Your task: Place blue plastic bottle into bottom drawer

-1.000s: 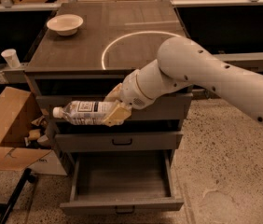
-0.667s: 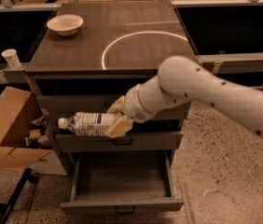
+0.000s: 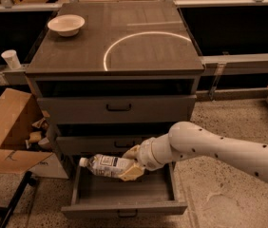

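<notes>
My gripper needs to release the plastic bottle near the middle of the bottom drawer's inside (image 3: 140, 179), behind its front handle.
The plastic bottle (image 3: 106, 166) is clear with a white cap and a white label. It lies on its side, cap to the left, held in my gripper (image 3: 132, 165). The gripper is shut on the bottle's right end. It hangs just above the inside of the bottom drawer (image 3: 124, 208), which is pulled open toward the front. My white arm (image 3: 219, 151) reaches in from the right, across the front of the cabinet.
Two shallower grey drawers (image 3: 117, 108) sit shut above. A white bowl (image 3: 66, 24) stands on the cabinet top at the back left. An open cardboard box (image 3: 8, 132) lies on the floor at the left. A white paper cup (image 3: 11, 59) stands on a ledge at the far left.
My gripper has moved down with the bottle, from in front of the upper drawers to just over the open bottom drawer. The arm has dropped lower with it.
</notes>
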Controlling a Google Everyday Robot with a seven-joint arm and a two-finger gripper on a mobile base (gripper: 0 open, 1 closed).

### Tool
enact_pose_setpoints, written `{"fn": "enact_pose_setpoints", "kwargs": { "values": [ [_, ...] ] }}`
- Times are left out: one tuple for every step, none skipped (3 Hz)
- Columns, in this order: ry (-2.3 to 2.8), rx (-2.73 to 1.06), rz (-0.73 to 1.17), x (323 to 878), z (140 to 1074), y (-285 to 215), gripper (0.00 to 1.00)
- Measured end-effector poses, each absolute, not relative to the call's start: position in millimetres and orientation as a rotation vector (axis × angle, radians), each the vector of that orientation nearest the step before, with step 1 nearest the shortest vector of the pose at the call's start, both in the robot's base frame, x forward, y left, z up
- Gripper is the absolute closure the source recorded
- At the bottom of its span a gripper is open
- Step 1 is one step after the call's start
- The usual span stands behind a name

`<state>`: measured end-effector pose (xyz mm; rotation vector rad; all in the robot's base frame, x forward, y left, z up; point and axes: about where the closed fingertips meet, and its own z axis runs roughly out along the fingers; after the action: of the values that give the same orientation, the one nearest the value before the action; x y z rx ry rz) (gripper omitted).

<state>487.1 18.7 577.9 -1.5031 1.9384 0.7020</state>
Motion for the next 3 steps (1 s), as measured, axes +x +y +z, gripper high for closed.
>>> {"fn": "enact_pose_setpoints", "kwargs": {
  "values": [
    [1.942,-1.504,0.707,487.5,574.4,18.9,1.0],
    [2.004,-1.529,0.688,496.5,522.8,2.4,1.0],
    [2.087,-1.494,0.688,510.2,449.1,-33.1,1.0]
  ]
}}
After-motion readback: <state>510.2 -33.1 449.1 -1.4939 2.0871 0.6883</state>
